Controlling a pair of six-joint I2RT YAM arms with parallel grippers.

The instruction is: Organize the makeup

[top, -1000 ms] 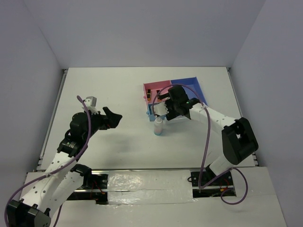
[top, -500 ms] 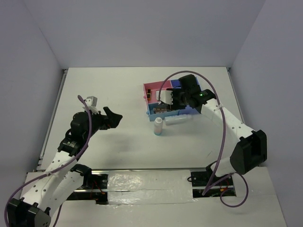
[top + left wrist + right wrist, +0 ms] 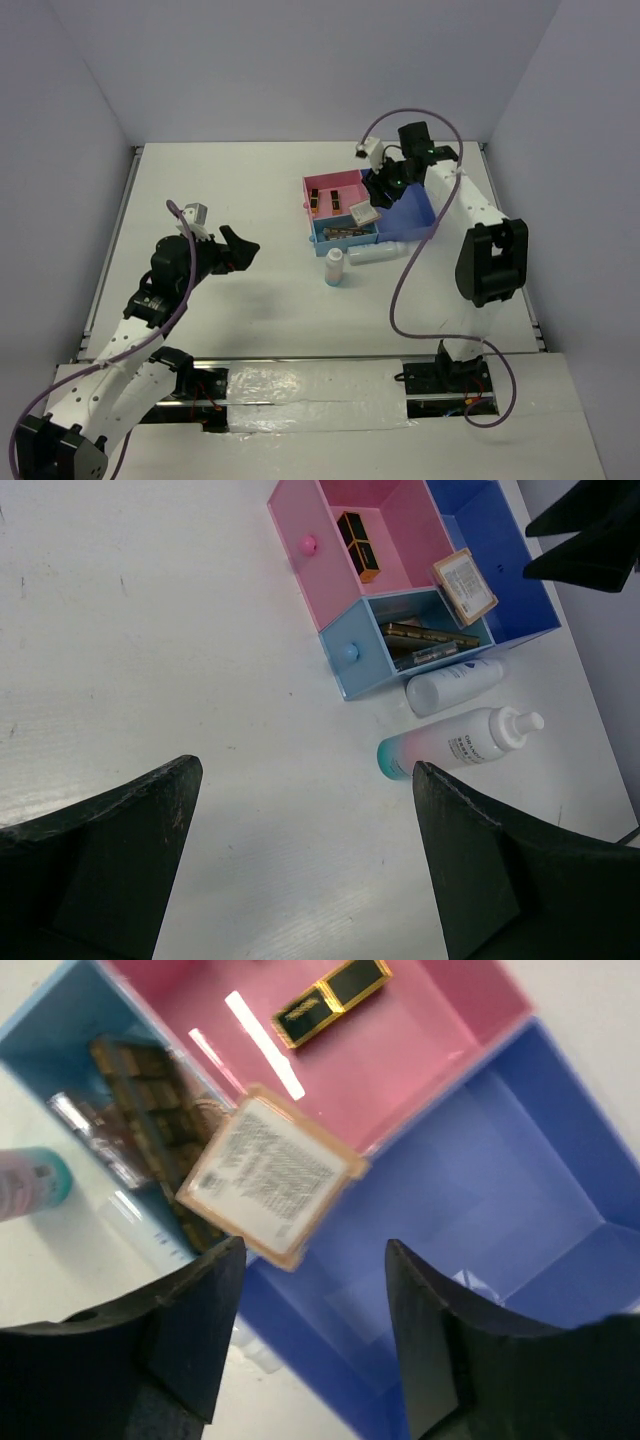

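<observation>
The square compact tilts over the light-blue compartment's side; right gripper should pinch the compact's overhanging edge (image 3: 326, 1216), then lower it inside.
The pink-and-blue tray (image 3: 418, 212) sits right of centre. A square compact (image 3: 365, 212), label side up, rests tilted on the walls where the compartments meet; it also shows in the right wrist view (image 3: 270, 1175) and the left wrist view (image 3: 465, 572). Black-gold pieces (image 3: 332, 998) lie in the pink compartment. A long brown palette (image 3: 425, 640) lies in the light-blue compartment. Two whitish bottles are in front of the tray: a plain one lying down and one with a teal end (image 3: 335, 267) standing up. My right gripper (image 3: 385, 180) is open and empty over the blue compartment (image 3: 315, 1245). My left gripper (image 3: 243, 244) is open and empty above the table (image 3: 307, 767).
The dark-blue compartment (image 3: 480, 1220) is empty. White walls close in the table on the left, back and right. The right arm's cable (image 3: 405, 270) loops over the table in front of the tray.
My right gripper has moved from the tray's front to its back and let go of the compact, which now rests on the tray's walls. The left arm has not moved.
</observation>
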